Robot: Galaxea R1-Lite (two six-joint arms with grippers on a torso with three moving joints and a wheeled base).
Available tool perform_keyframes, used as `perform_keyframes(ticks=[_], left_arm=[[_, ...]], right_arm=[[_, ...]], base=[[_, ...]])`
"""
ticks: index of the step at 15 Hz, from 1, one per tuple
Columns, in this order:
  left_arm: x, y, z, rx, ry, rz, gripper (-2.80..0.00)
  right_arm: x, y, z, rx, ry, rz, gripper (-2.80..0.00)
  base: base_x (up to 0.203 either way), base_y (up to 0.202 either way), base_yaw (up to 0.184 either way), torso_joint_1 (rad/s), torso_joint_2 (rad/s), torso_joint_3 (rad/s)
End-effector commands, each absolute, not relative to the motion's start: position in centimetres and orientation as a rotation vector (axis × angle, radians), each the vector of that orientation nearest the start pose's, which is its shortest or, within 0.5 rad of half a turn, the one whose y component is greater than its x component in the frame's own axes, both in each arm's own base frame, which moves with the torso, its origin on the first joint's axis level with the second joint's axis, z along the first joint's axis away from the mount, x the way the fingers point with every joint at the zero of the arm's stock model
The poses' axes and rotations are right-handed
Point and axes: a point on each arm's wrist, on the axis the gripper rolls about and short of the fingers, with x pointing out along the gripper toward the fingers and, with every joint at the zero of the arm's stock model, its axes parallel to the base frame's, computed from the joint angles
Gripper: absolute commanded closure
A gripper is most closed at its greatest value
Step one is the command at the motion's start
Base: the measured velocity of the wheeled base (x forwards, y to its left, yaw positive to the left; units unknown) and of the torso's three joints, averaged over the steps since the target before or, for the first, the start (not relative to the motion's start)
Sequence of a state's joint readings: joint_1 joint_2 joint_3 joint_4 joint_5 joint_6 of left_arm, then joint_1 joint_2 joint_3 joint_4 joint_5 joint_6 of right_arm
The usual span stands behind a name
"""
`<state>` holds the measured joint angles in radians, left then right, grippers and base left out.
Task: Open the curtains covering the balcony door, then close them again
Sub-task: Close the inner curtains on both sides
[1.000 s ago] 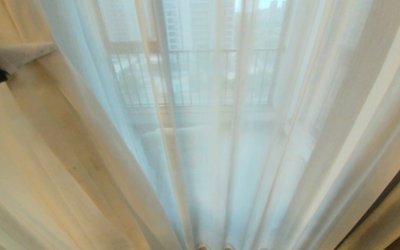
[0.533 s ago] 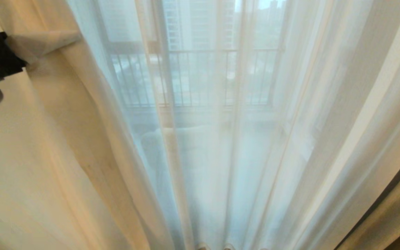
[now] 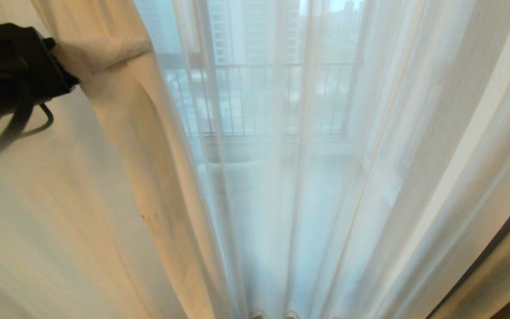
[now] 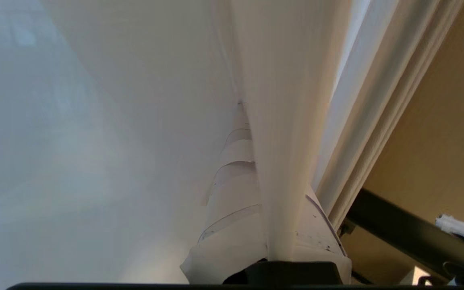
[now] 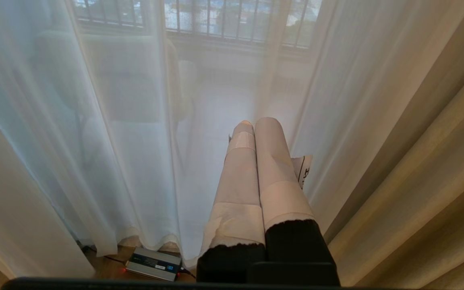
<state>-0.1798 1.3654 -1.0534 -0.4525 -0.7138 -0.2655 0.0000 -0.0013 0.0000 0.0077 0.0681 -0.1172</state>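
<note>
The robot's left gripper will let go of the left white sheer's edge just below the arm's black end, farther from the railing (image 3: 72, 96).
The curtains hang in two layers. A thin white sheer (image 3: 117, 177) fills the left, and more white sheers (image 3: 326, 177) cover the middle. At the upper left my left gripper (image 3: 142, 44) is shut on the left white sheer's leading edge. In the left wrist view a fold of that sheer (image 4: 284, 141) is pinched between the taped fingers (image 4: 232, 189). Low down in front of the sheers, my right gripper (image 5: 254, 125) is shut on nothing, its taped fingers pressed together. The balcony door (image 3: 304, 88) shows only faintly through the sheers.
A cream drape (image 3: 503, 261) hangs at the right edge. Through the sheers I see the outer window's railing bars (image 3: 259, 97) and a pale bulky shape (image 3: 233, 177) on the balcony. A grey power box (image 5: 153, 264) lies on the wooden floor by the sheers' hem.
My left gripper has moved right, drawing the left white sheer's edge with it, so that sheer now covers more of the middle sheers. The right arm has not moved.
</note>
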Motion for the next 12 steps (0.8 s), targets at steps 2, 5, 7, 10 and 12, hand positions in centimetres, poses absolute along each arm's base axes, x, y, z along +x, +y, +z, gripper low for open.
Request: perform_keyframes(ticks=[2, 5, 7, 10, 12], left_arm=[[23.9, -5.5, 30.8, -0.227, 0.043, -0.859, 0.0], [25.2, -4.8, 29.7, -0.235, 0.079, -0.809, 0.0], [25.5, -4.3, 29.5, -0.237, 0.083, -0.786, 0.0], [25.7, -4.3, 29.3, -0.238, 0.088, -0.783, 0.0], [25.6, -4.1, 29.0, -0.235, 0.094, -0.776, 0.0]], right_arm=[[-2.3, 0.2, 7.5, -0.118, 0.004, 0.069, 0.0], [-2.3, 0.2, 7.5, -0.118, 0.004, 0.069, 0.0], [-2.3, 0.2, 7.5, -0.118, 0.004, 0.069, 0.0], [-2.3, 0.2, 7.5, -0.118, 0.004, 0.069, 0.0], [-2.3, 0.2, 7.5, -0.118, 0.004, 0.069, 0.0]], base=[[0.0, 0.0, 0.0, 0.0, 0.0, 0.0], [0.0, 0.0, 0.0, 0.0, 0.0, 0.0], [0.0, 0.0, 0.0, 0.0, 0.0, 0.0], [0.0, 0.0, 0.0, 0.0, 0.0, 0.0], [0.0, 0.0, 0.0, 0.0, 0.0, 0.0]])
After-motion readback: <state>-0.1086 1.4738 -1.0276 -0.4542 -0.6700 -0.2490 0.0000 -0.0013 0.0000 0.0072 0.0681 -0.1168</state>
